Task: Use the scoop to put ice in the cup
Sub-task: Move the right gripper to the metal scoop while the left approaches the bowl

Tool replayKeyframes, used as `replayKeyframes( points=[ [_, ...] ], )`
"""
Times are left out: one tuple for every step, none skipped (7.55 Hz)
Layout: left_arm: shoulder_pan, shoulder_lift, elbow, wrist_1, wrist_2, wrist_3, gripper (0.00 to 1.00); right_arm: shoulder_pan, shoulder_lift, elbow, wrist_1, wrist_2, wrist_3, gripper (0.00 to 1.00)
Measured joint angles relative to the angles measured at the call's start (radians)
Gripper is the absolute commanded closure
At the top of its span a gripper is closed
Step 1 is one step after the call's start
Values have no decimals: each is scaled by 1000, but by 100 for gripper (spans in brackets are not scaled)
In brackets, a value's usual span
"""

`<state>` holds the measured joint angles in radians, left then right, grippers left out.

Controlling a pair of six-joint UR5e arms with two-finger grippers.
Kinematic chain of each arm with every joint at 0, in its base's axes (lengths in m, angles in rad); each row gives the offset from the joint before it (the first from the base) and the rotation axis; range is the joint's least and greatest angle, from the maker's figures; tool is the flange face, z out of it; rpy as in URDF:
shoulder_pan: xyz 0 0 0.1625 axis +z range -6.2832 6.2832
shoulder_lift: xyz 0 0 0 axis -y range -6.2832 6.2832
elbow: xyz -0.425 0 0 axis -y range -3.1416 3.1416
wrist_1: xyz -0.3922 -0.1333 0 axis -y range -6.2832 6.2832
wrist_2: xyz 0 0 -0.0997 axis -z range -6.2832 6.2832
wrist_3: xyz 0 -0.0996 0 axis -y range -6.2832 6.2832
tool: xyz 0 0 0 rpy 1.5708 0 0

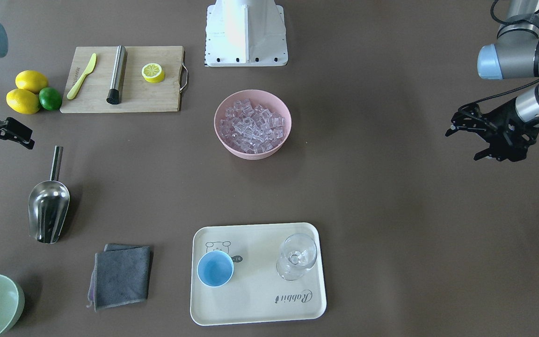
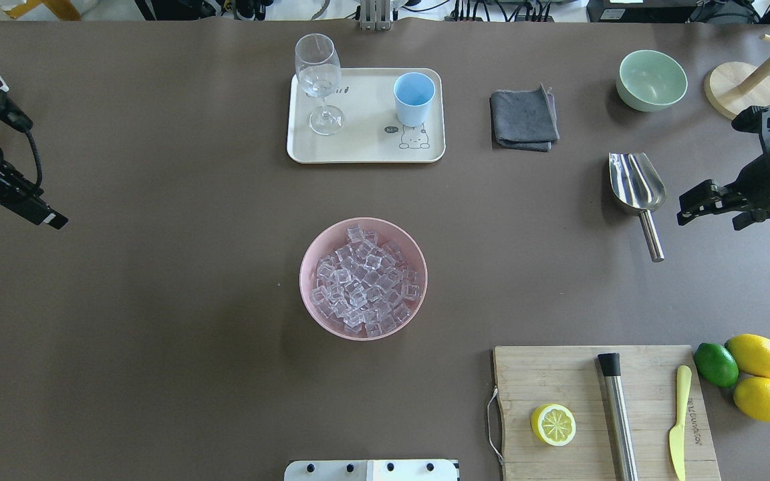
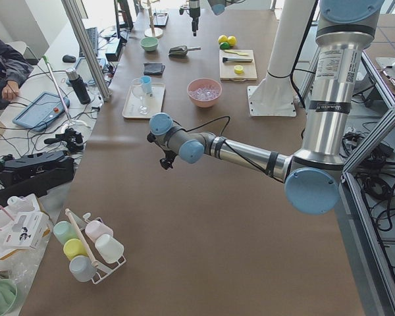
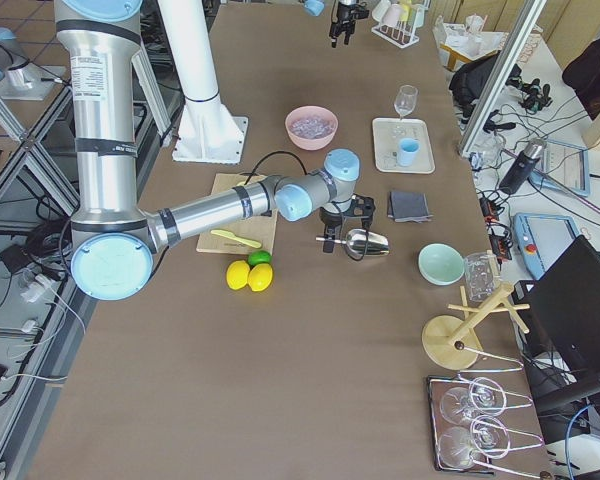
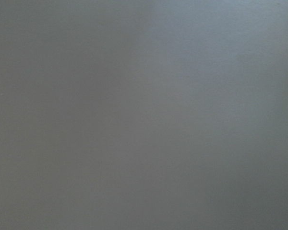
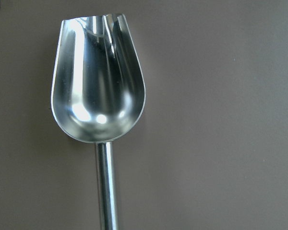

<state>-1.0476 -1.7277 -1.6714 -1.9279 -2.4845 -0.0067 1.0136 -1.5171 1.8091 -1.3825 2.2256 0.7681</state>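
Next, my right gripper will go to the middle of the handle (image 1: 56,162) (image 6: 107,194) of the steel scoop and close there, between its end and the trough.
The steel scoop (image 2: 637,190) lies on the table at the right, trough away from the robot, handle towards it. It fills the right wrist view (image 6: 98,91), empty. My right gripper (image 2: 711,215) hovers just right of the scoop's handle, open and empty. The light-blue cup (image 2: 414,98) stands upright on a cream tray (image 2: 358,150) at the far middle. The ice (image 2: 363,280) fills a pink bowl (image 2: 305,267) at the table's centre. My left gripper (image 1: 465,142) is open and empty, far out on the left side. The left wrist view shows only bare table.
A wine glass (image 2: 318,73) stands on the tray beside the cup. A grey cloth (image 2: 524,119) and a pale green bowl (image 2: 651,80) lie beyond the scoop. A cutting board (image 2: 559,374) with a lemon half, steel cylinder and knife is near right, with lemons (image 2: 756,354) beside it.
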Motion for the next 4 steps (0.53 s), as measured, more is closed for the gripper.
replayKeyframes(
  points=[
    [22, -22, -5, -3, 0, 0, 2, -14, 32, -25, 1, -10, -16, 0],
    [51, -45, -16, -5, 1, 0, 2, -39, 61, -52, 2, -17, -25, 0],
    [83, -63, -36, -9, 5, 1, 2, -67, 89, -94, 6, -21, -28, 0],
    [117, -74, -50, -36, 12, 2, 2, -90, 110, -139, 24, -22, -29, 0]
  ],
)
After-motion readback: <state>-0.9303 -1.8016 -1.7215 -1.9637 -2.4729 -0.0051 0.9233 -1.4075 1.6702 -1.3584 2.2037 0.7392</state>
